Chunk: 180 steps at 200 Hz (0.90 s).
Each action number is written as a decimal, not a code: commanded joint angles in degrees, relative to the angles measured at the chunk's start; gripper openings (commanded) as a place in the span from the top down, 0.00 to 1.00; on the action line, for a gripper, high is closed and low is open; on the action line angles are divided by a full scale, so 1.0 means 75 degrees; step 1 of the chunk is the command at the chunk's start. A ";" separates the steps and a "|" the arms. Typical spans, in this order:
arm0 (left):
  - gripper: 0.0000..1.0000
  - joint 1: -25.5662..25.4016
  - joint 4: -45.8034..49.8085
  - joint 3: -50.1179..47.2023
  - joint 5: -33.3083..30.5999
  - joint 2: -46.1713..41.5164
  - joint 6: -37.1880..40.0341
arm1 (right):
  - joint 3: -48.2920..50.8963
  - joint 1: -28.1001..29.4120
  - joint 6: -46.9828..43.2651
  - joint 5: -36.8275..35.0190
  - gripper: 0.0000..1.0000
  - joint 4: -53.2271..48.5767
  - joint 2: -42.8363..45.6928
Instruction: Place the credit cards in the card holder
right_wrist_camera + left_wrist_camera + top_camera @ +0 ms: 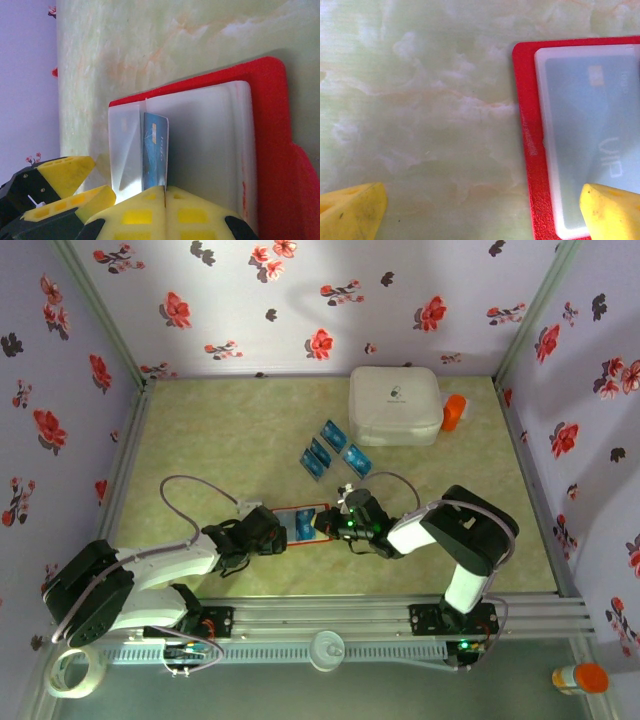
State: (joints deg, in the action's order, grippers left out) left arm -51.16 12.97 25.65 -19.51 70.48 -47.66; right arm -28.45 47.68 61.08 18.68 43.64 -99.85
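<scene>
The blue credit card, now held on edge there, will be let go by my right gripper at the slit (304, 527) (161, 161) between the clear pockets of the red card holder.
The red card holder (305, 514) lies open on the table between my two grippers. Its clear inner pockets face up, and one pocket (585, 125) has a pale card inside. My right gripper (165, 192) is shut on a blue credit card (155, 150), which it holds on edge at the slit between two clear pockets of the holder (270, 125). My left gripper (480, 215) is open at the holder's left edge (527, 150). One yellow fingertip (612, 210) is over the pocket's corner and the other (350, 212) is over bare table. Several loose blue cards (333, 436) lie farther back.
A big white rounded box (395, 405) stands at the back right with an orange object (455, 412) beside it. Flowered walls close in the table on three sides. A tape roll (75, 670) and an orange-capped bottle (580, 677) lie off the table, near the arm bases.
</scene>
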 commanded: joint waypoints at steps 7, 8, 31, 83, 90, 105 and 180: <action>0.00 -0.0046 0.0421 -0.0185 -0.0133 -0.0046 -0.0123 | -0.0083 0.0088 -0.0187 0.0237 1.00 -0.0466 -0.0200; 0.00 -0.0046 0.0418 -0.0186 -0.0131 -0.0052 -0.0125 | -0.0085 0.0088 -0.0187 0.0244 1.00 -0.0464 -0.0199; 0.00 -0.0048 0.0426 -0.0186 -0.0130 -0.0056 -0.0124 | -0.0130 0.0091 -0.0190 0.0319 1.00 -0.0407 -0.0274; 0.00 -0.0052 0.0412 -0.0174 -0.0130 -0.0043 -0.0114 | -0.0197 0.0097 -0.0210 0.0381 1.00 -0.0312 -0.0321; 0.00 -0.0047 0.0426 -0.0174 -0.0130 -0.0043 -0.0123 | -0.0214 0.0088 -0.0210 0.0371 1.00 -0.0332 -0.0322; 0.00 -0.0046 0.0426 -0.0185 -0.0136 -0.0043 -0.0131 | -0.0262 0.0095 -0.0222 0.0372 1.00 -0.0357 -0.0336; 0.00 -0.0058 0.0441 -0.0202 -0.0132 -0.0081 -0.0139 | -0.0484 0.0082 -0.0294 0.0355 1.00 -0.0523 -0.0426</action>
State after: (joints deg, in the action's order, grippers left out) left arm -51.16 12.97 25.61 -19.49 70.37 -47.66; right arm -31.46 47.75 60.42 21.08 42.76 -101.60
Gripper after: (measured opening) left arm 0.998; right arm 0.057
